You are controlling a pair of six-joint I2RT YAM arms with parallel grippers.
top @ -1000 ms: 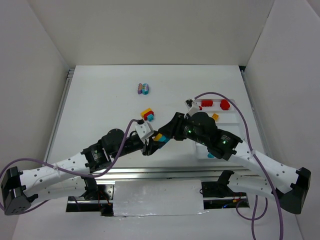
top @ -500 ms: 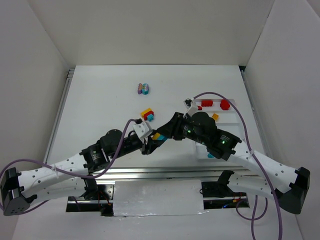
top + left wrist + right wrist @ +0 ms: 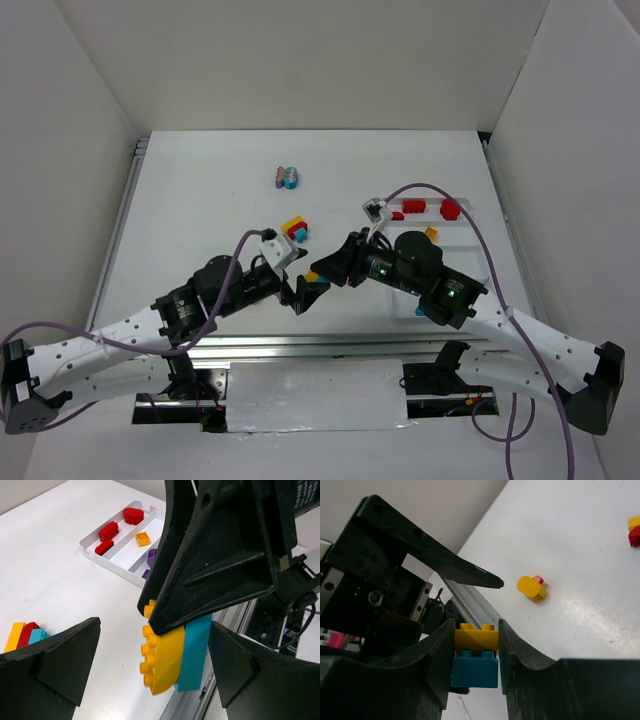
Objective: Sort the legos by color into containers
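My right gripper's fingers span both joined bricks, so my left gripper will hold the yellow brick while my right gripper takes only the teal brick (image 3: 194, 655).
A yellow brick stuck to a teal brick (image 3: 475, 656) sits between the jaws of my right gripper (image 3: 476, 630), which is shut on the pair. In the left wrist view the same pair (image 3: 175, 655) hangs between the wide-open fingers of my left gripper (image 3: 155, 630), touching neither finger. From above, both grippers meet near the table's front edge, left gripper (image 3: 300, 293) and right gripper (image 3: 318, 276). The white tray (image 3: 457, 231) lies to the right with red bricks (image 3: 415, 208), a yellow brick (image 3: 431, 233) and a teal brick (image 3: 421, 311) in separate compartments.
Two multicoloured brick clusters rest on the table, one at the back (image 3: 288, 177) and one nearer the middle (image 3: 295, 229). A yellow round brick with a red piece (image 3: 532, 587) lies on the table beyond my right fingers. The metal rail (image 3: 320, 345) runs along the front edge.
My left gripper has opened wide and let go of the yellow and teal pair. The right gripper keeps hold of the pair, and both arms shifted slightly.
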